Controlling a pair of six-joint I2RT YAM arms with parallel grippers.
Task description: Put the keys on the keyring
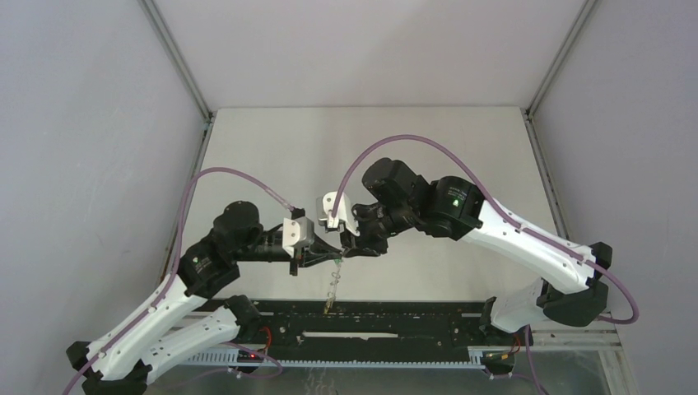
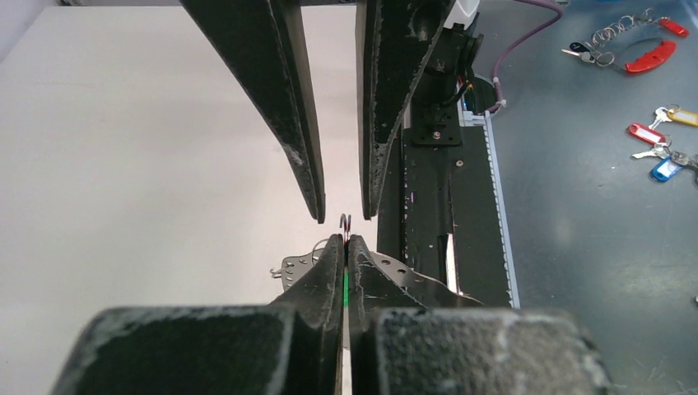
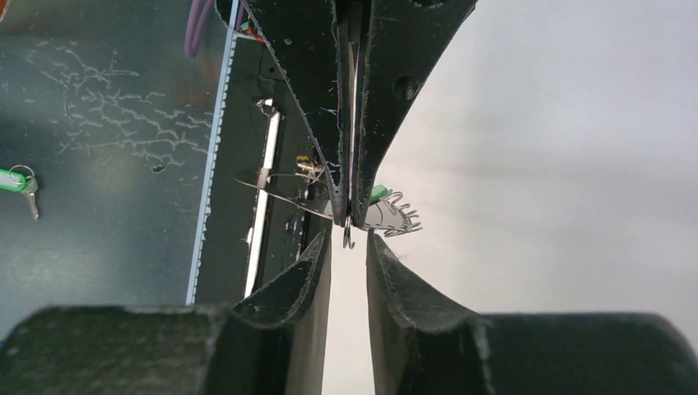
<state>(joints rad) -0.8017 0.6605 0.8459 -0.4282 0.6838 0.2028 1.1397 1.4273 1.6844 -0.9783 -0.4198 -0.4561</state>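
Next, I pinch the wire loop's tip (image 3: 348,241) with my right gripper before I open my left gripper to take a new hold, because its fingers cover most of the wire loop.
My left gripper (image 1: 329,257) is shut on a small wire loop (image 2: 346,222) that sticks out past its tips (image 2: 346,240). The flat grey keyring (image 2: 292,267) hangs under it, seen edge-on in the top view (image 1: 332,284), with rim loops showing in the right wrist view (image 3: 393,217). The green key head (image 3: 379,194) sits against the keyring beside the left fingers, and green shows in their gap (image 2: 346,284). A yellowish bit (image 1: 328,306) hangs at the keyring's lower end. My right gripper (image 1: 349,249) is open and empty, its tips (image 3: 348,234) on either side of the loop.
The black base rail (image 2: 444,148) runs just beside the grippers. Other key bunches lie on the dark surface beyond it: a red one (image 2: 650,56), and red and blue tags (image 2: 658,152). A green-tagged key (image 3: 12,179) lies there too. The enclosure walls stand on both sides.
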